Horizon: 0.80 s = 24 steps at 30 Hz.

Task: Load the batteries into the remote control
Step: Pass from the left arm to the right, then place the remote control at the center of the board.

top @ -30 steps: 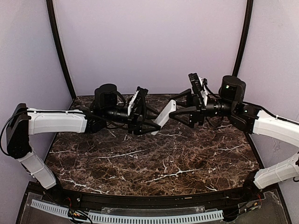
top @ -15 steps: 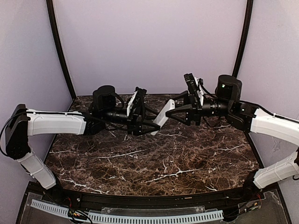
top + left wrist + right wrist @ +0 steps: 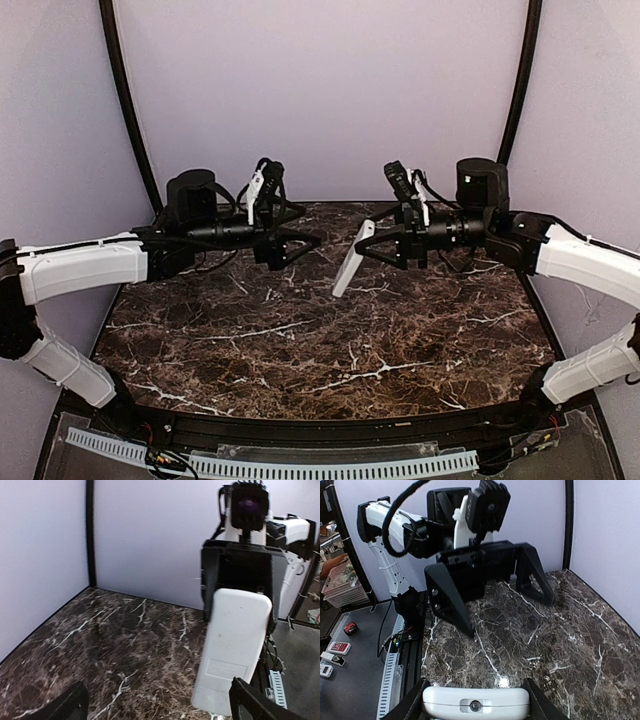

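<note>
The remote control, held high above the middle of the table, will be let go by my right gripper on the marble (image 3: 375, 341) just behind the branching white vein near the front of the table.
The remote control (image 3: 350, 264) is a slim white bar held in the air above the table's back middle, slanting down to the left. My right gripper (image 3: 362, 242) is shut on its upper end. In the right wrist view the remote's end face (image 3: 476, 703) sits between my fingers. In the left wrist view its plain white back (image 3: 234, 647) with a cover outline hangs from the right gripper (image 3: 239, 577). My left gripper (image 3: 308, 225) is open and empty, apart from the remote on its right; its fingertips (image 3: 250, 704) show at the bottom corners. The batteries are out of view.
The dark marble table (image 3: 320, 350) lies below both arms, enclosed by lilac walls and black corner posts (image 3: 125, 100). Beyond the table's edge the right wrist view shows a basket (image 3: 342, 587) and small items on a grey floor.
My left gripper has let go of the remote's lower end, opened, and drawn back to the left. My right gripper keeps the remote, which now hangs from it alone.
</note>
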Motion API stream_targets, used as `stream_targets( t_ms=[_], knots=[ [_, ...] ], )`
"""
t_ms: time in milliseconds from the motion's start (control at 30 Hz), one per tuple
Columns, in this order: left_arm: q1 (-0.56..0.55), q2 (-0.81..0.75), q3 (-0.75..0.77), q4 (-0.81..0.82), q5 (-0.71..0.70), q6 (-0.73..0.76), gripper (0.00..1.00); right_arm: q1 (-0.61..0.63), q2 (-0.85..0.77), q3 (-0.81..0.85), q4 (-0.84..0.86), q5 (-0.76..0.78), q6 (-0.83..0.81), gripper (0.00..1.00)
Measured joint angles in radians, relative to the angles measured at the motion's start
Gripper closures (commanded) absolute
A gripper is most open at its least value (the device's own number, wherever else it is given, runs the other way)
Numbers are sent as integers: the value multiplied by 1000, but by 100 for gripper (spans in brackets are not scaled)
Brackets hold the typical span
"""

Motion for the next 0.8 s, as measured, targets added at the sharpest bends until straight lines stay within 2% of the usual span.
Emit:
stream_targets(
  t_ms=[333, 567, 800],
  knots=[
    [67, -88, 37, -325, -441, -144, 1, -13, 178, 185, -406, 142, -34, 62],
    [97, -80, 37, -450, -586, -216, 2, -12, 341, 338, -696, 236, -59, 61],
    [104, -74, 37, -473, -650, -238, 1, 10, 482, 407, -851, 335, -79, 62]
  ],
)
